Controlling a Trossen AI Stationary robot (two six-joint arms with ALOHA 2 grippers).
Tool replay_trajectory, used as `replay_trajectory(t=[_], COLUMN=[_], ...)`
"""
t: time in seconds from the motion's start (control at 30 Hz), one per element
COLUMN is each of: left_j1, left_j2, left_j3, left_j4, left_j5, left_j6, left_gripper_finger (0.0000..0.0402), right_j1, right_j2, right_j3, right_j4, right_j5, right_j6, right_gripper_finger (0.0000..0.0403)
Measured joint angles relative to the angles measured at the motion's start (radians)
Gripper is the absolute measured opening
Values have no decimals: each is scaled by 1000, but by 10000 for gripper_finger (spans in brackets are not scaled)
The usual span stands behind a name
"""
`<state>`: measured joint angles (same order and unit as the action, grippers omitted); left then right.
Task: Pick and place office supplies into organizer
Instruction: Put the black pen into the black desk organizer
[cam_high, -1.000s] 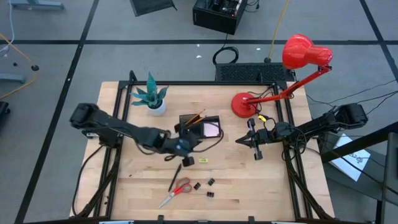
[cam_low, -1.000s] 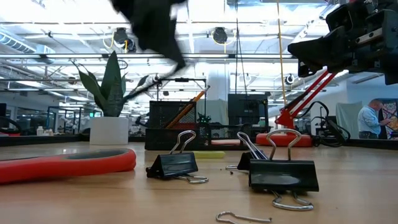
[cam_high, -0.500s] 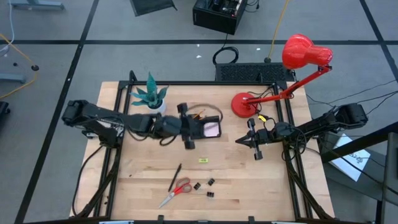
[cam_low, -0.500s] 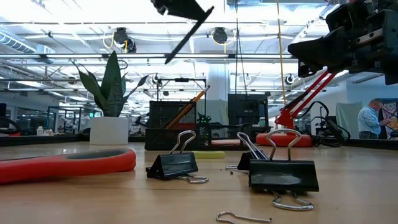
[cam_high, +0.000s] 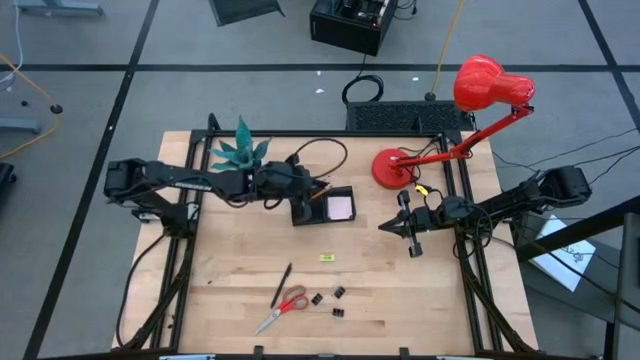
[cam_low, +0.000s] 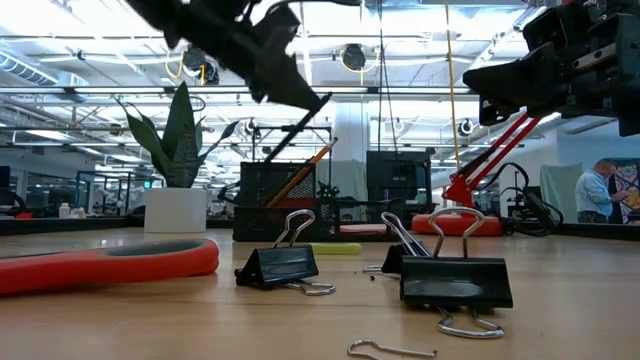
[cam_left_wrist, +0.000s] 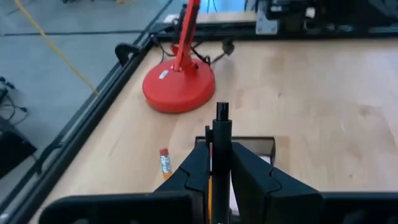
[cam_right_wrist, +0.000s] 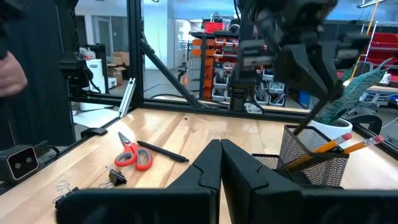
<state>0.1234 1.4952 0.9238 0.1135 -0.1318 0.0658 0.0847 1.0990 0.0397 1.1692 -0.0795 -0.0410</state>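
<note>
Next, I release the black pen from my left gripper in the organizer's mesh cup (cam_high: 310, 198), among the orange pencils.
My left gripper (cam_high: 302, 192) hangs over the black mesh organizer (cam_high: 322, 206), shut on a black pen (cam_low: 296, 128). The pen slants down, its lower end at the rim of the organizer's mesh cup (cam_right_wrist: 311, 155). That cup holds orange pencils (cam_right_wrist: 339, 144), and a pale pink sticky-note pad (cam_high: 341, 208) lies in the tray part. On the table nearer the front lie another black pen (cam_high: 283, 282), red-handled scissors (cam_high: 284, 304), black binder clips (cam_high: 338, 293) and a small yellow piece (cam_high: 326, 258). My right gripper (cam_high: 412, 238) waits shut above the table's right side. My left gripper pinches the black pen's upper part (cam_left_wrist: 222, 127) between its two fingers (cam_left_wrist: 194, 167), which lie across the pen. The fingers come slanting down from the table's left. The pen is lifted clear of the table and tilts below the gripper toward the mesh cup (cam_low: 280, 200).
A potted teal plant (cam_high: 243, 158) stands just left of the organizer, and a red desk lamp (cam_high: 395, 168) has its base to the right. A black keyboard (cam_high: 408, 116) lies beyond the far edge. A person (cam_low: 603, 190) stands far off in the room.
My left gripper has carried the pen from the table's middle toward the far edge, up over the organizer. It has tipped, and the pen has moved across until its lower end reaches the mesh cup.
</note>
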Motion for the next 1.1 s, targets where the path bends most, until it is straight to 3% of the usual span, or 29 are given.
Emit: replay_trajectory(t=[0.13,0.57,0.87,1.1], left_j1=[24,84,86,86], left_j2=[0,0,-1,-1], left_j3=[-82,-213,-235,-235], left_j4=[96,184,205,206], left_j5=[5,26,34,11], left_j6=[-4,-37,-63,-104], left_gripper_finger=[47,47,47,95], right_j1=[0,0,0,0], right_j2=[0,0,0,0], right_j3=[0,0,0,0], right_j4=[0,0,8,8], right_j5=[0,0,1,1], right_j6=[0,-8,-8,-5], right_gripper_finger=[4,4,4,4])
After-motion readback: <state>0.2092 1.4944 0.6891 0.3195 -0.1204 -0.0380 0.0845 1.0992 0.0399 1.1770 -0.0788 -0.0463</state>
